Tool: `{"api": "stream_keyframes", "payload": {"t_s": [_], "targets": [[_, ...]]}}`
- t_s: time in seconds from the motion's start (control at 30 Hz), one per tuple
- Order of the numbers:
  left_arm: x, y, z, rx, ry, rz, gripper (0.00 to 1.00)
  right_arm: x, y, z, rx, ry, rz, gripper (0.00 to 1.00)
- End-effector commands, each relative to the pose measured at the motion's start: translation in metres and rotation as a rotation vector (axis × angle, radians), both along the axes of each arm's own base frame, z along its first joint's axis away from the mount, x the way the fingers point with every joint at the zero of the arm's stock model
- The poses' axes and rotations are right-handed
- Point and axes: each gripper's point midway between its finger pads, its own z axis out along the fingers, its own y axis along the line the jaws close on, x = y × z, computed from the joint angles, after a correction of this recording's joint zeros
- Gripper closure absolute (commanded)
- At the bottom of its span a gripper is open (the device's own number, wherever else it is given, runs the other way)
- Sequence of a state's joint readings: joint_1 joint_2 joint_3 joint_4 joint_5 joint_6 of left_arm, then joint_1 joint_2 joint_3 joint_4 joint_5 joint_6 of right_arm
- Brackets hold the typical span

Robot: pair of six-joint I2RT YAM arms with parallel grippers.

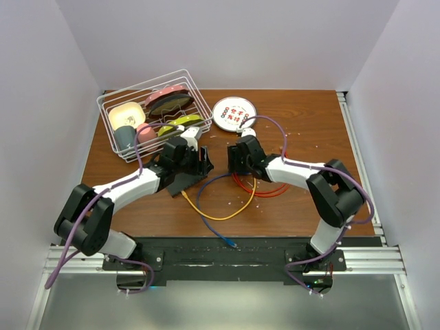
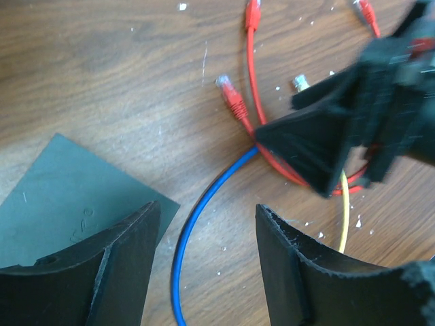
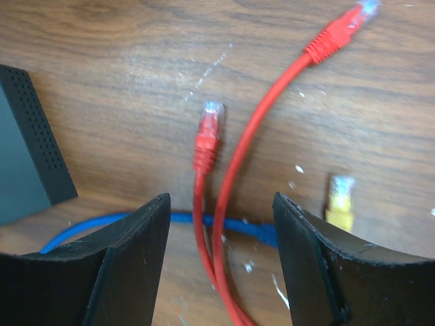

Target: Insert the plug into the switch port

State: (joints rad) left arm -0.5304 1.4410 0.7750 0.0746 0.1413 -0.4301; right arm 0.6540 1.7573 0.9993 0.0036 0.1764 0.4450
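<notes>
My left gripper needs to move down next to the blue cable's bend (image 1: 202, 188) (image 2: 187, 234), which is beside the corner of the black switch, and then close on it there.
The switch (image 1: 180, 182) is a flat black box lying under my left arm's wrist; its corner shows in the left wrist view (image 2: 61, 197) and its vented side in the right wrist view (image 3: 30, 153). My left gripper (image 2: 207, 207) is open just off that corner, above a blue cable (image 2: 204, 210). My right gripper (image 3: 221, 197) is open low over two red cable strands (image 3: 234, 176), touching neither. A red plug (image 3: 207, 136) lies just ahead of its jaws. Both grippers (image 1: 203, 161) (image 1: 236, 157) point down at the table.
A second red plug (image 3: 340, 30) and a yellow plug (image 3: 340, 197) lie to the right. A yellow cable loop (image 1: 230, 210) and a blue plug (image 1: 233, 244) lie nearer the bases. A wire basket (image 1: 110, 130) of dishes and a patterned white plate (image 1: 234, 113) stand behind.
</notes>
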Motion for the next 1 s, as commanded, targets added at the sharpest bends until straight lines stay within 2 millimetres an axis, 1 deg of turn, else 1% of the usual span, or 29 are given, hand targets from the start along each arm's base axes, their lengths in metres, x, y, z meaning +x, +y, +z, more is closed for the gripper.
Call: {"api": "stream_keyframes", "payload": {"t_s": [0.0, 0.03, 0.07, 0.13, 0.17, 0.23, 0.3, 0.4, 0.5, 0.57, 0.73, 0.77, 0.97], "targets": [[0.0, -0.001, 0.007, -0.01, -0.031, -0.012, 0.37, -0.001, -0.019, 0.031, -0.039, -0.067, -0.029, 0.35], [0.0, -0.001, 0.005, -0.008, -0.029, -0.015, 0.37, -0.004, -0.023, 0.029, -0.05, -0.061, -0.03, 0.35], [0.0, -0.001, 0.004, -0.007, -0.026, -0.018, 0.37, -0.004, -0.026, 0.033, -0.062, -0.075, -0.035, 0.35], [0.0, -0.001, 0.004, -0.006, -0.026, -0.024, 0.37, -0.009, -0.033, 0.03, -0.087, -0.068, -0.039, 0.35], [-0.002, -0.002, 0.003, -0.007, -0.022, -0.028, 0.37, -0.01, -0.036, 0.032, -0.095, -0.074, -0.036, 0.35], [-0.002, -0.002, 0.001, -0.006, -0.022, -0.035, 0.37, -0.013, -0.035, 0.031, -0.091, -0.076, -0.015, 0.35], [-0.004, -0.003, -0.002, -0.005, -0.014, -0.045, 0.38, -0.02, -0.026, 0.032, -0.07, -0.066, 0.044, 0.37], [-0.005, -0.003, -0.007, 0.002, -0.003, -0.049, 0.38, -0.024, -0.023, 0.026, -0.085, -0.053, 0.066, 0.39], [-0.006, -0.003, -0.008, 0.004, 0.001, -0.054, 0.38, -0.023, -0.031, 0.019, -0.143, -0.042, 0.045, 0.4], [-0.008, -0.003, -0.009, 0.004, 0.002, -0.056, 0.38, -0.017, -0.038, 0.016, -0.197, -0.048, 0.023, 0.4], [-0.01, -0.001, -0.012, 0.004, 0.009, -0.055, 0.39, -0.009, -0.049, 0.013, -0.286, -0.064, 0.002, 0.39], [-0.012, -0.001, -0.015, 0.006, 0.016, -0.058, 0.39, -0.008, -0.051, 0.012, -0.303, -0.067, 0.002, 0.39], [-0.015, -0.002, -0.021, -0.007, 0.032, -0.058, 0.39, -0.007, -0.044, 0.011, -0.298, -0.079, 0.027, 0.38]]}}
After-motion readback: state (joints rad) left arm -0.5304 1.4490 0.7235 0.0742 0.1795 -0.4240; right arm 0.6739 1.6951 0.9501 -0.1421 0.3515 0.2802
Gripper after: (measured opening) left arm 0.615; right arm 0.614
